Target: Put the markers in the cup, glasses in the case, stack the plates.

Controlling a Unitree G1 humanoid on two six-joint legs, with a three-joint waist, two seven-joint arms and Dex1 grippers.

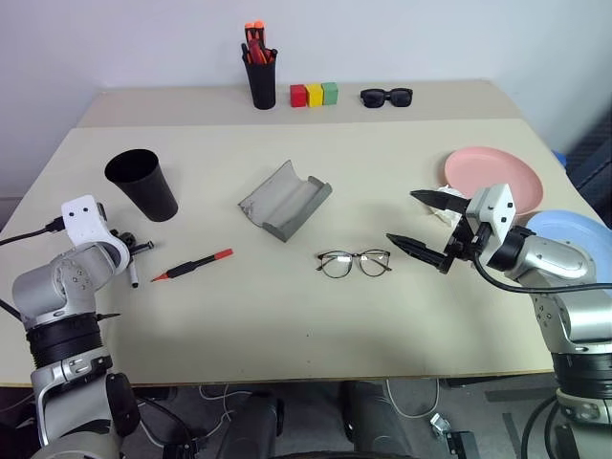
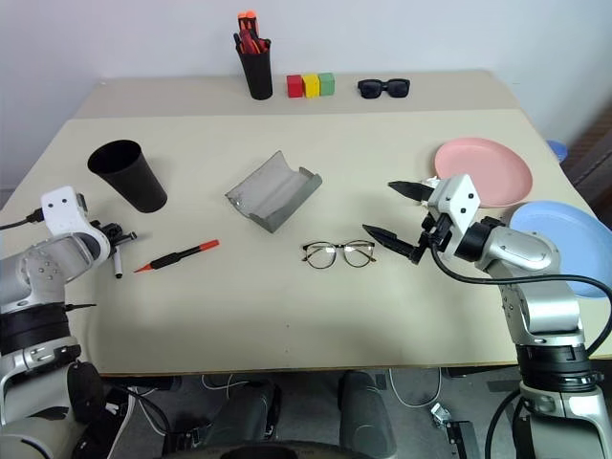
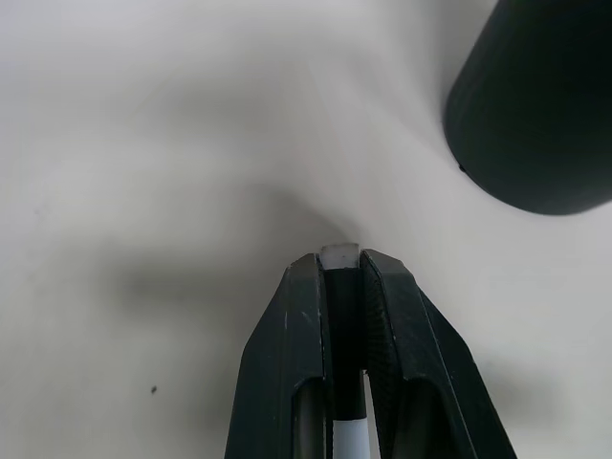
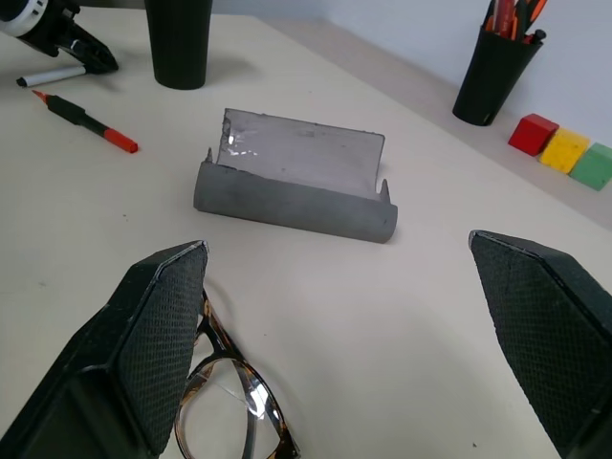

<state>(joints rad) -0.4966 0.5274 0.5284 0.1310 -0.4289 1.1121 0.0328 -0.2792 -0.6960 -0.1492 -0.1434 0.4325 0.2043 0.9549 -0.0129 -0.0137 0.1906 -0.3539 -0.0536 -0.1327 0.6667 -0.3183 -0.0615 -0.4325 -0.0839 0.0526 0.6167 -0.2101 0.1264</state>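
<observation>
Next, my left gripper lets go of the white-barrelled marker inside the wide black cup (image 1: 140, 175) (image 3: 550, 91), down through its opening.
A black marker with a red-orange end (image 1: 191, 265) lies on the table between the black cup (image 1: 142, 185) and the glasses (image 1: 354, 262). My left gripper (image 3: 341, 277) is down at the table just in front of the cup, shut on a second marker (image 1: 132, 273) with a white barrel. The grey case (image 1: 284, 199) lies open mid-table. My right gripper (image 1: 402, 216) hovers open just right of the tortoiseshell-framed glasses, nothing between its fingers. At the right lie the pink plate (image 1: 492, 172) and the blue plate (image 1: 574, 234), side by side.
A narrow black pen holder (image 1: 260, 76) with orange-capped pens, three coloured blocks (image 1: 314, 94) and black sunglasses (image 1: 386, 97) stand along the far strip of the table. The blue plate sits close to the table's right edge.
</observation>
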